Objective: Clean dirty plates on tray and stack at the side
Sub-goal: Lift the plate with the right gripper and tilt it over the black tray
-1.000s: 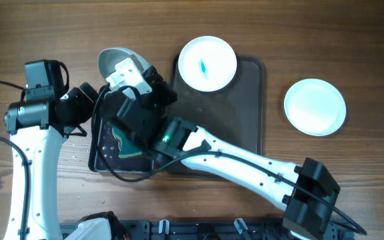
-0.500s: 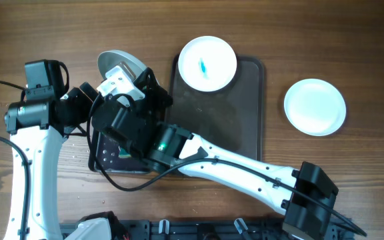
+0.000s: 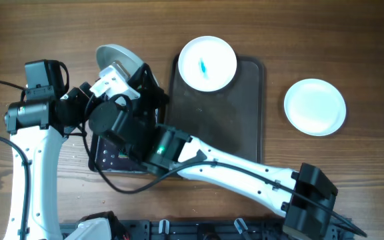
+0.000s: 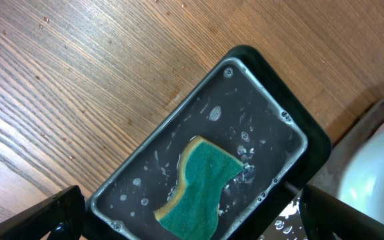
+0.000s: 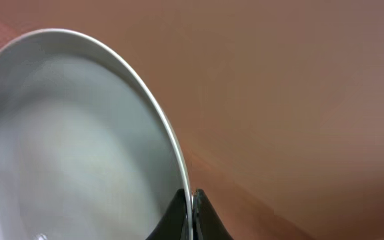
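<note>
I will release the wet white plate from my right gripper on top of the plain white plate (image 3: 313, 109) beside the dark tray.
My right gripper (image 5: 191, 203) is shut on the rim of a white plate (image 5: 65, 147), holding it tilted above the table's left side, over the far end of the small black tray. The same plate (image 3: 114, 56) shows grey-white in the overhead view. A second plate (image 3: 207, 63), with a blue smear at its centre, lies at the far end of the dark tray (image 3: 235, 127). A plain white plate (image 3: 315, 107) rests on the wood to the right. My left gripper (image 4: 192, 212) hangs open above the green sponge (image 4: 204, 181), its fingers (image 4: 62, 212) wide apart.
The sponge lies in a small black tray (image 4: 145, 175) holding soapy water, left of the big tray. In the overhead view my right arm (image 3: 232, 167) crosses diagonally from the bottom right and covers most of that small tray (image 3: 100, 159).
My right gripper has lifted the held plate a little higher. The left arm and the other two plates have not moved.
</note>
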`<state>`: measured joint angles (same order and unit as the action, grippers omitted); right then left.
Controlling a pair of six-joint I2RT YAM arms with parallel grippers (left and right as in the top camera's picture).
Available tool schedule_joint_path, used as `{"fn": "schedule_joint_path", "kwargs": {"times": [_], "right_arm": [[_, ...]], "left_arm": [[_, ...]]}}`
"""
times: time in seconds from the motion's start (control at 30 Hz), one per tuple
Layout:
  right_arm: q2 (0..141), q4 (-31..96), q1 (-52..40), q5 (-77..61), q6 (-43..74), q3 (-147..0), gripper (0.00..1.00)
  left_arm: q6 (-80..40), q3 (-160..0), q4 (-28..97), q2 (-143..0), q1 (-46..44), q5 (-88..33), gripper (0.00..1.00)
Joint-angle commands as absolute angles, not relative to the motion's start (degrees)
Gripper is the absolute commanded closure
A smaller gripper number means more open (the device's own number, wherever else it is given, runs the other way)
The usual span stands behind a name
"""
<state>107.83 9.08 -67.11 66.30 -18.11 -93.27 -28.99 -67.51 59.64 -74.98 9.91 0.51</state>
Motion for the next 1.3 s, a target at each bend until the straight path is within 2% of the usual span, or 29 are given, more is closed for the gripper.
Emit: {"fn": "schedule_joint_path", "kwargs": {"times": [0.0, 0.33, 0.57, 1.27], "right_arm": [[106.4, 8.1, -69.2, 69.6, -22.4, -94.9, 0.96], [106.4, 8.1, -69.9, 69.7, -23.0, -94.9, 0.96], [106.4, 0.1, -70.2, 71.6, -33.3, -94.9, 0.96], [106.4, -0.4, -69.8, 71.6, -30.2, -94.9, 0.96]], "left_arm": [[-28.8, -68.3, 59.6, -74.3, 10.2, 0.0, 0.0], [-28.8, -68.3, 59.6, -74.3, 10.2, 0.0, 0.0], [-28.8, -68.3, 59.6, -74.3, 10.2, 0.0, 0.0], [-28.8, -68.3, 59.6, -74.3, 10.2, 0.0, 0.0]]}}
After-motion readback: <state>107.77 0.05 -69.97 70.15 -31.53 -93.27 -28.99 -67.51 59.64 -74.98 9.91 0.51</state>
